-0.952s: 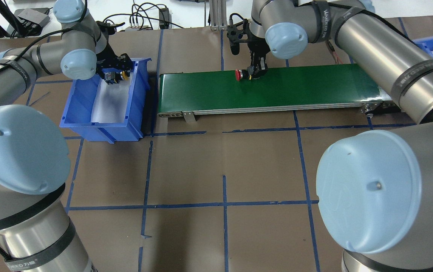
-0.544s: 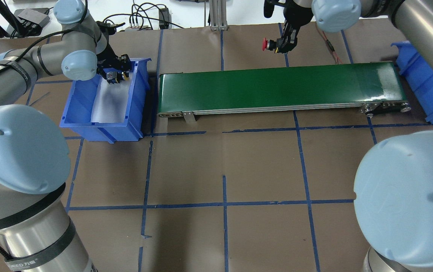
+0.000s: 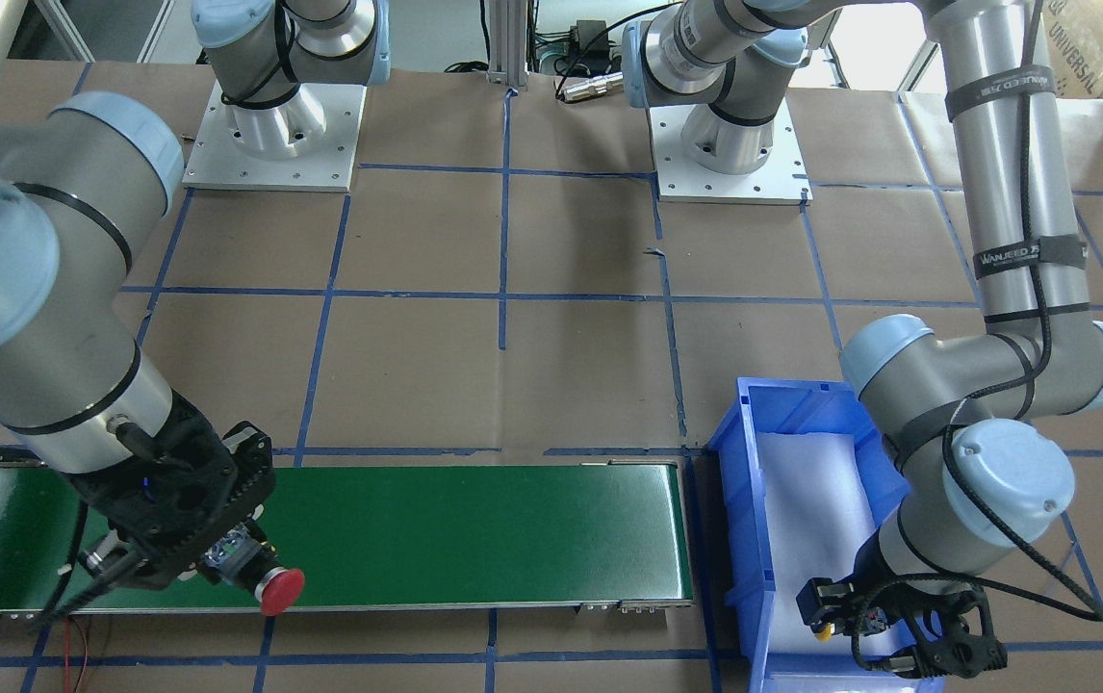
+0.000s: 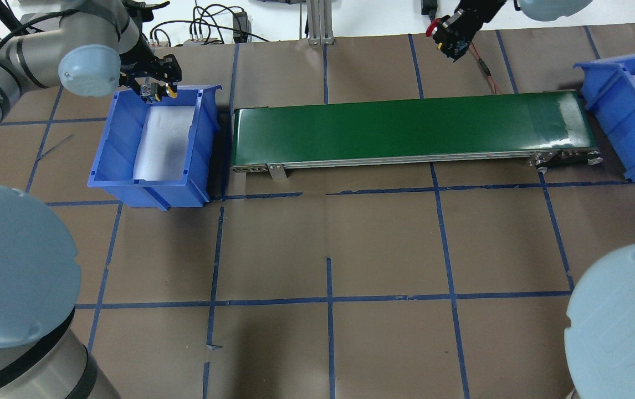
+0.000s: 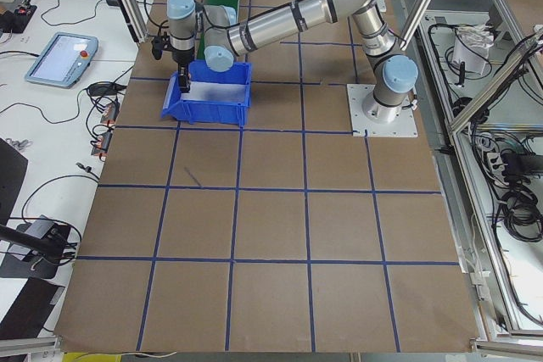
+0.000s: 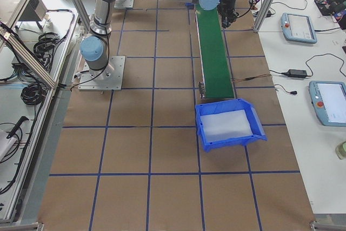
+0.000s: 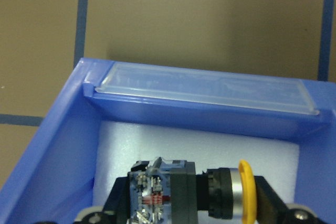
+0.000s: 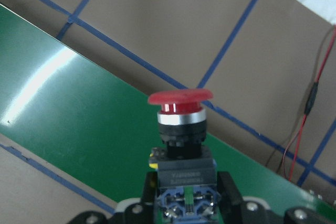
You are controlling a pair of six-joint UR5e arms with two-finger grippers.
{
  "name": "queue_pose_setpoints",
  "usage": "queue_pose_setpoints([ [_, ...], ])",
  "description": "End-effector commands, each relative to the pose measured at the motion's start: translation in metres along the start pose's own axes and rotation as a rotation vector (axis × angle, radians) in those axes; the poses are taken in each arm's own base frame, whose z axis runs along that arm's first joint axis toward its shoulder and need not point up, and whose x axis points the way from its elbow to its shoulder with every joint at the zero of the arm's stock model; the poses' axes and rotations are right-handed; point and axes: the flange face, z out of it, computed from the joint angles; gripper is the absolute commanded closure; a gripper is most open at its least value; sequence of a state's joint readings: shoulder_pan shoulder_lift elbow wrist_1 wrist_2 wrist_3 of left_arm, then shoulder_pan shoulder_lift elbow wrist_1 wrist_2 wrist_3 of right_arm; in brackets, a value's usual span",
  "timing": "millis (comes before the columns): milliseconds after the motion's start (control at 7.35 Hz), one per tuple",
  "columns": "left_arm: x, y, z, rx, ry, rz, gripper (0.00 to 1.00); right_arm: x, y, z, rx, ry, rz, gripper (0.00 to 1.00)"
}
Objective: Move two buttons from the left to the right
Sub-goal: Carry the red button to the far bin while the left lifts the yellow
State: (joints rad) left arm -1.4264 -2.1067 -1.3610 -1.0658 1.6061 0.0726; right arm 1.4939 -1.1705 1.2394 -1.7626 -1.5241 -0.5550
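Note:
Next, I let go of the yellow button with my left gripper on the green conveyor belt's end (image 3: 610,543) beside the foam-lined blue bin.
My right gripper (image 4: 447,34) is shut on the red button (image 4: 435,26), gripping its grey body, high above the table beyond the far edge of the green conveyor belt (image 4: 406,130). In the right wrist view the red mushroom cap (image 8: 180,98) points away from the fingers, with the belt below. My left gripper (image 4: 154,92) is shut on the yellow button (image 4: 168,88) over the far end of the left blue bin (image 4: 151,182). The left wrist view shows the yellow cap (image 7: 247,192) and grey body between the fingers, above the bin's white foam liner.
A second blue bin (image 4: 608,111) stands at the belt's right end. A red wire (image 4: 486,71) lies on the table behind the belt. Cables and boxes line the far table edge. Blue tape lines grid the brown table top.
The right gripper lifted the red button off the belt and carried it up and to the right. The left gripper rose with the yellow button towards the bin's far rim.

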Motion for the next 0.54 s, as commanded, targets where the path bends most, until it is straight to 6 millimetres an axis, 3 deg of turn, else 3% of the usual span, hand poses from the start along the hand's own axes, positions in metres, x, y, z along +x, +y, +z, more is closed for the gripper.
queue_pose_setpoints([
  [0,0.022,0.022,-0.071,0.000,0.002,0.023,0.43,0.132,0.102,-0.015,-0.146,-0.080,0.245,0.96],
  [136,0.044,0.034,-0.100,0.010,0.006,0.035,0.43,0.189,0.145,-0.011,-0.170,-0.095,0.266,0.96],
  [272,0.074,0.043,-0.108,0.012,0.012,0.014,0.43,0.231,0.184,-0.008,-0.185,-0.101,0.321,0.96],
  [408,0.110,0.049,-0.103,0.013,0.025,0.013,0.43,0.269,0.211,0.012,-0.255,-0.077,0.357,0.96],
])
